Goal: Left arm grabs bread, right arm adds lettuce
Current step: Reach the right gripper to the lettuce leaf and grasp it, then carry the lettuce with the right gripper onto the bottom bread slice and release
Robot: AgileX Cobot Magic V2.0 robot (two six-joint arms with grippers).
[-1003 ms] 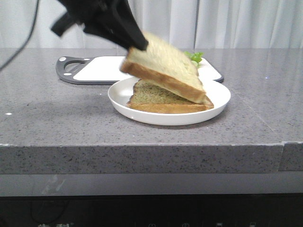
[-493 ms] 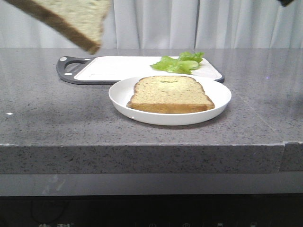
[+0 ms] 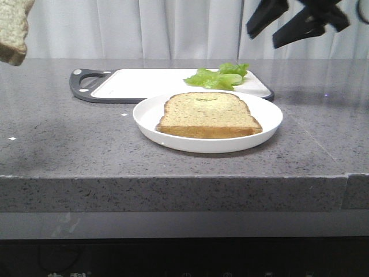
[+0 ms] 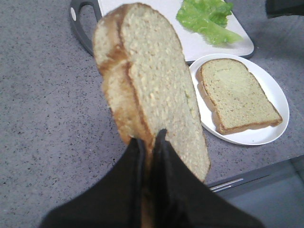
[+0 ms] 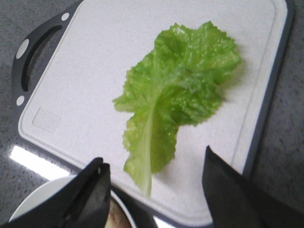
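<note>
The lettuce has its leafy side farthest from the cutting board's dark handle. Next, my right gripper grabs the lettuce by its leafy side (image 3: 235, 71) (image 5: 195, 99).
The bread (image 4: 156, 90), a thick untoasted slice, hangs upright in my shut left gripper (image 4: 148, 138), which pinches its upper edge. In the front view only a corner of the bread (image 3: 12, 34) shows at the top left, high above the counter; the left gripper is out of that frame. The lettuce (image 3: 219, 77) lies flat on the white cutting board (image 3: 144, 83). It also shows in the right wrist view (image 5: 180, 99). My right gripper (image 3: 262, 38) hovers open and empty above the lettuce, which lies between and beyond its jaws (image 5: 155, 159).
A white plate (image 3: 147, 118) in front of the board holds a thinner bread slice (image 3: 207, 112). It also shows in the left wrist view (image 4: 237, 97). The board's dark handle (image 3: 86, 83) points left. The grey counter's front edge (image 3: 173, 176) runs across the view.
The bread has been lifted off the plate's slice and carried up and far to the left. My right gripper has come into view at the upper right, above the lettuce.
</note>
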